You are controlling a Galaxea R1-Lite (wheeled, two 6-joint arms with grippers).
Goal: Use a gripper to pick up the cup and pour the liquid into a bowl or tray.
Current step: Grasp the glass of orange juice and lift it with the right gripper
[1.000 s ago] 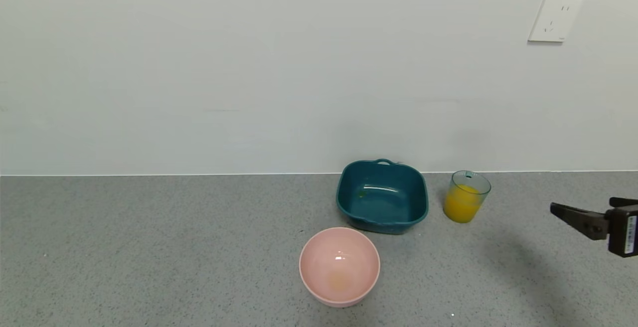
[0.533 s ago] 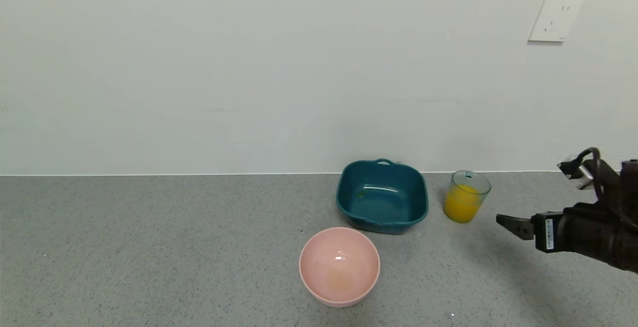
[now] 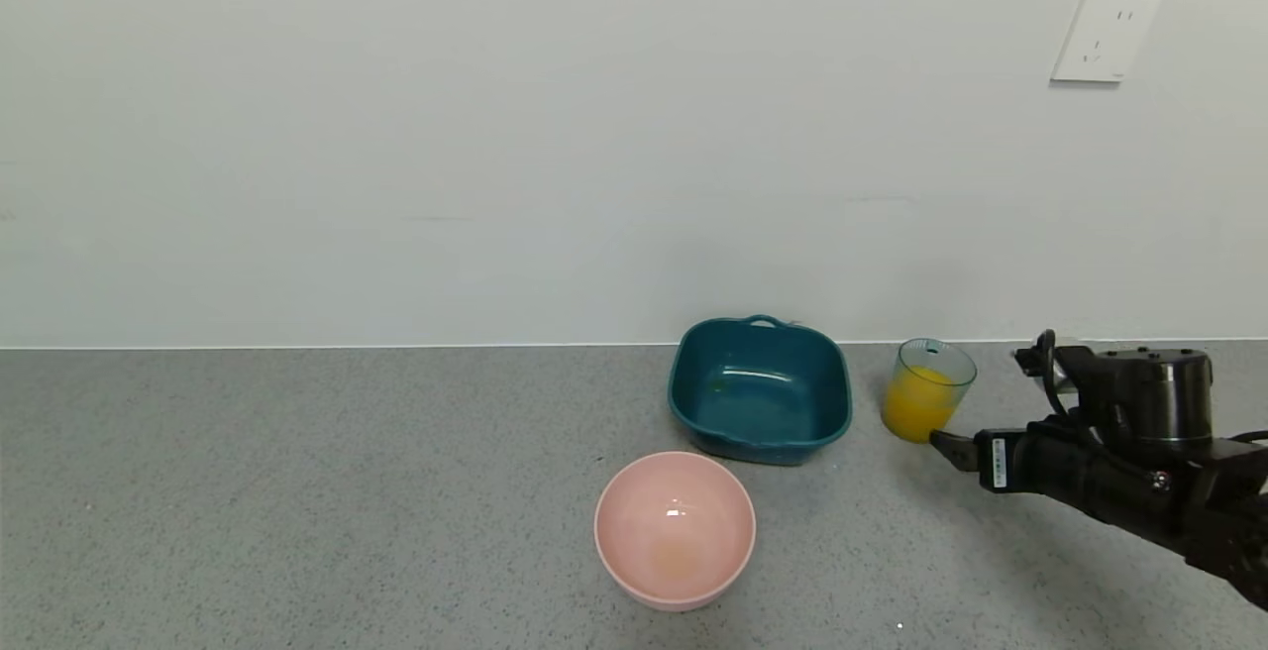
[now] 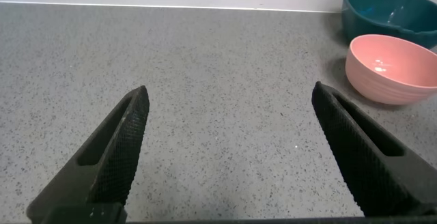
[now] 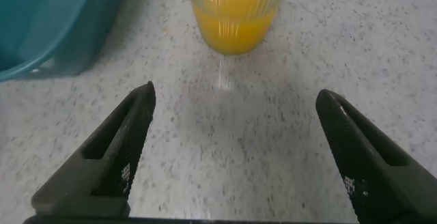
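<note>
Next, my right gripper closes around the lower half (image 3: 915, 412) (image 5: 235, 31) of the ribbed cup, where the orange liquid is, well below the rim of the cup.
The ribbed translucent cup (image 3: 927, 390) stands upright on the grey counter, about two-thirds full of orange liquid (image 3: 917, 406). It also shows in the right wrist view (image 5: 234, 9), with the liquid (image 5: 232, 19) inside. My right gripper (image 3: 946, 444) is open and empty, low over the counter just right of the cup's base; in the right wrist view (image 5: 235, 95) the cup stands ahead of the wide-apart jaws. The pink bowl (image 3: 675, 528) sits nearer the front, left of the cup, and shows in the left wrist view (image 4: 391, 69). My left gripper (image 4: 229, 95) is open and empty, out of the head view.
A dark teal basin (image 3: 760, 388) with a handle stands just left of the cup and behind the bowl; it also shows in the right wrist view (image 5: 48, 19) and the left wrist view (image 4: 389, 14). The white wall runs right behind cup and basin.
My right arm has come in from the right edge and moved left, bringing its gripper down close to the cup's base. Cup, bowl and basin have not moved.
</note>
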